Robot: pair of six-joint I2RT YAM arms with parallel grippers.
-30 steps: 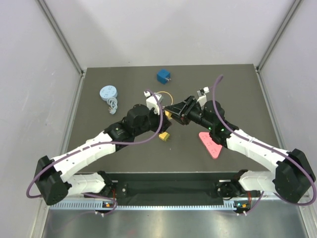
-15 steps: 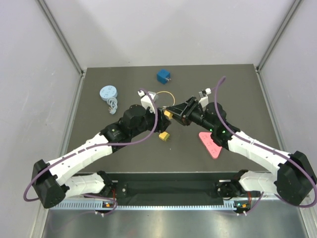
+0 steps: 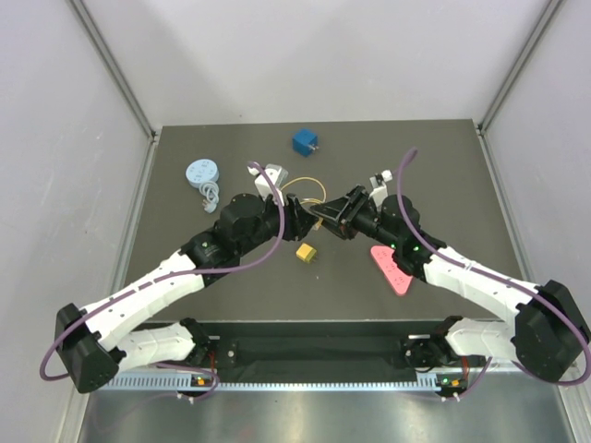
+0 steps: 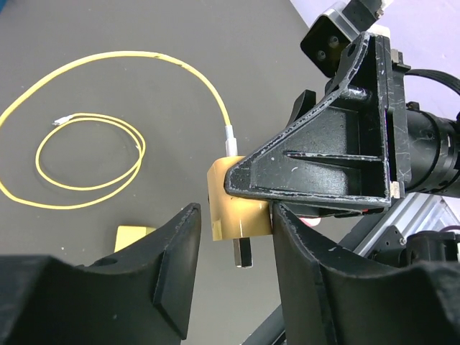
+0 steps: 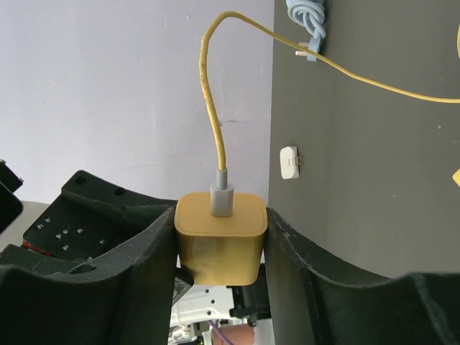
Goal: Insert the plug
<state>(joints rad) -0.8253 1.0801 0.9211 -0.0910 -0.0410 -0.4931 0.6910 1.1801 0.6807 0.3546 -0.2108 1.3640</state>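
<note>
My left gripper needs to hold the charger block while my right gripper takes the charger block's cable end point(image 4: 231, 152), because the charger block's prong points across the fingers of my right gripper.
My right gripper point(image 5: 221, 231) is shut on a yellow charger block point(image 5: 220, 248), held above the table. The yellow cable's point(image 5: 205, 86) grey plug point(image 5: 222, 198) sits in the block's top face. In the left wrist view the same block point(image 4: 233, 205) hangs with a metal prong pointing down, and the plug point(image 4: 230, 141) enters it from the far side. My left gripper point(image 4: 233, 277) is open around the block's lower end, with a clear gap on its left side. From above, both grippers meet mid-table, left point(image 3: 294, 220) and right point(image 3: 320, 215).
A second yellow block point(image 3: 306, 251) lies on the dark table point(image 3: 443, 175) just below the grippers. Farther off are a blue block point(image 3: 306, 141), a light blue coiled cable point(image 3: 202, 173), a pink triangle point(image 3: 391, 268) and a small white charger point(image 5: 290, 163). The yellow cable loops point(image 4: 86, 154) behind.
My left gripper has opened and risen a little. The right gripper keeps its hold on the yellow block and has barely moved.
</note>
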